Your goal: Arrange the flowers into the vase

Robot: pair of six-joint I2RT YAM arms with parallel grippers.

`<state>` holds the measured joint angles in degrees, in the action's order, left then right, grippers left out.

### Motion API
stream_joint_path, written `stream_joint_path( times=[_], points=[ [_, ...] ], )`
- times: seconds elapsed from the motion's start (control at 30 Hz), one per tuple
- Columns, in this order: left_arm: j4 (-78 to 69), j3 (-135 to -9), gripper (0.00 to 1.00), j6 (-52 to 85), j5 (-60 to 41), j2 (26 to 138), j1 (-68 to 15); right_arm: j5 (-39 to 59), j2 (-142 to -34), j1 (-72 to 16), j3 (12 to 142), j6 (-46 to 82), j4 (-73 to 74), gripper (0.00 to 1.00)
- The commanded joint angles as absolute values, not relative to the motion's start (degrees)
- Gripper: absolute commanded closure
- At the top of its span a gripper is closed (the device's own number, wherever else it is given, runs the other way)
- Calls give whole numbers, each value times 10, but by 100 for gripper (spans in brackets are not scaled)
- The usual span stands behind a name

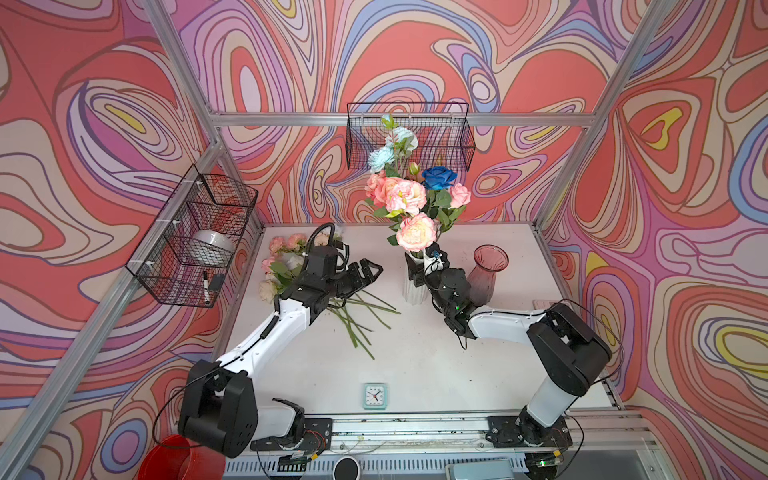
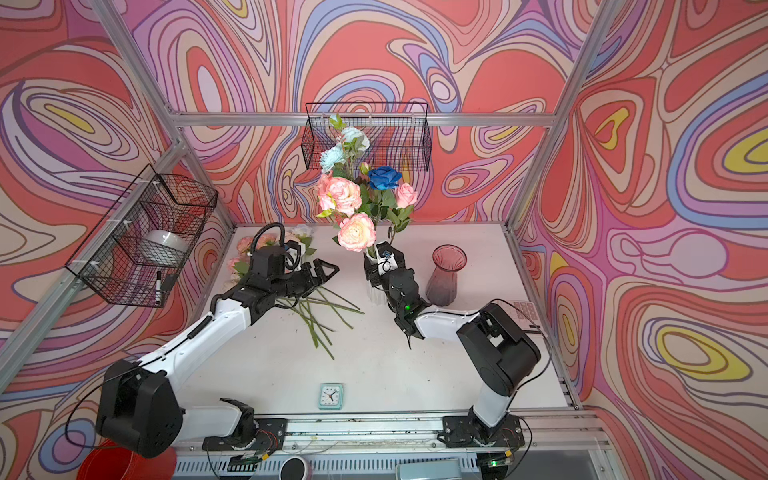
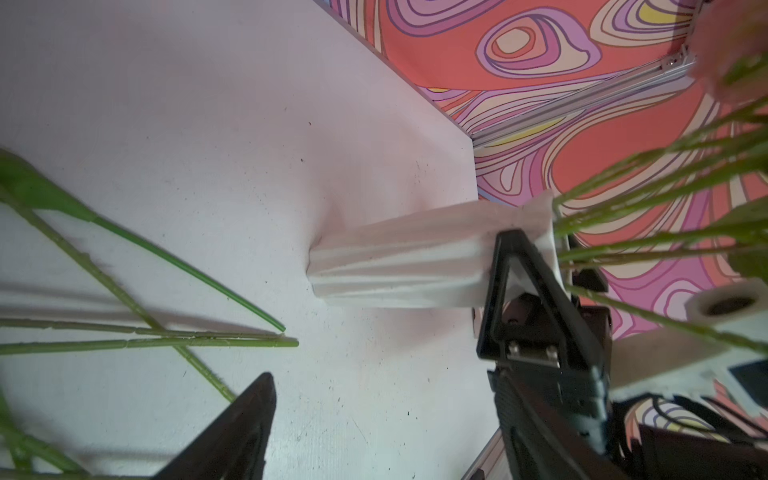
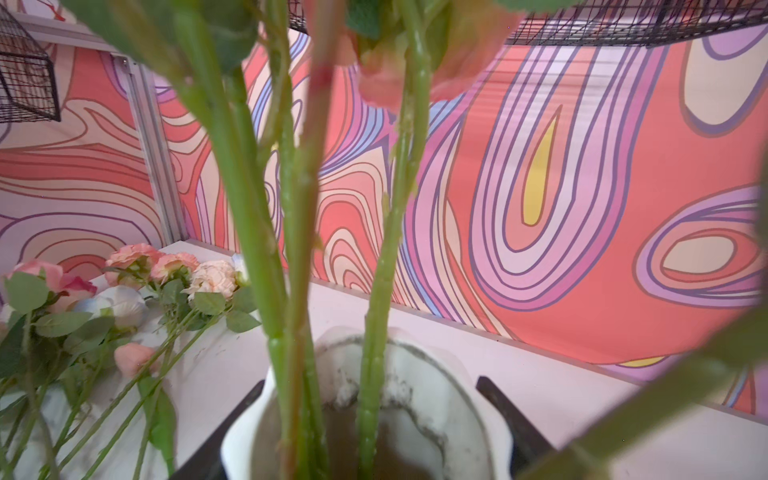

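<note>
My right gripper is going to let go of the white vase on the table, a little nearer the back wall (image 1: pixel 409 281).
A white ribbed vase (image 1: pixel 411 286) (image 2: pixel 376 295) stands mid-table and holds several flowers (image 1: pixel 415 199) (image 2: pixel 353 199): pink, peach, pale blue and one deep blue. My right gripper (image 1: pixel 428 259) (image 4: pixel 370 384) is shut on the vase's neck, a finger against each side of the rim (image 4: pixel 436 374), with stems (image 4: pixel 291 249) rising out of it. More loose flowers (image 1: pixel 282 257) (image 4: pixel 166 270) lie at the back left, their stems (image 1: pixel 361 316) (image 3: pixel 166 332) fanned out on the table. My left gripper (image 1: pixel 370 270) (image 2: pixel 328 270) (image 3: pixel 388 303) hangs open above those stems, empty, pointing toward the vase (image 3: pixel 395 266).
A pink glass vase (image 1: pixel 487 274) stands just right of the white one, behind my right wrist. A small teal clock (image 1: pixel 375 395) sits near the front edge. Wire baskets hang on the back wall (image 1: pixel 409 137) and the left wall (image 1: pixel 195 237). A red bucket (image 1: pixel 174 461) sits below the front left.
</note>
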<state>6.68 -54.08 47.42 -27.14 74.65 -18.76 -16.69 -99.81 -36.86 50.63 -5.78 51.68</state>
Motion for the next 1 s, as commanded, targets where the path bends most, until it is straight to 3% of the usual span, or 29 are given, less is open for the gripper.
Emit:
stream_joint_path(
  times=[0.0,0.2,0.67,0.73,0.87,0.97],
  points=[
    [126,-527,14,447,-274,704,-188,-153,-1033,-353,544,-52,550,100],
    [170,-494,13,440,-264,645,-188,-135,-1081,-330,598,-37,544,100],
    [178,-480,13,441,-262,633,-188,-114,-1163,-320,701,-29,487,100],
    [178,-479,13,440,-262,632,-188,-112,-1160,-320,698,-27,489,87],
    [177,-478,13,439,-262,630,-188,-110,-1151,-320,692,-23,487,48],
    [177,-479,13,438,-262,633,-188,-109,-1140,-320,686,-21,490,33]
  ],
)
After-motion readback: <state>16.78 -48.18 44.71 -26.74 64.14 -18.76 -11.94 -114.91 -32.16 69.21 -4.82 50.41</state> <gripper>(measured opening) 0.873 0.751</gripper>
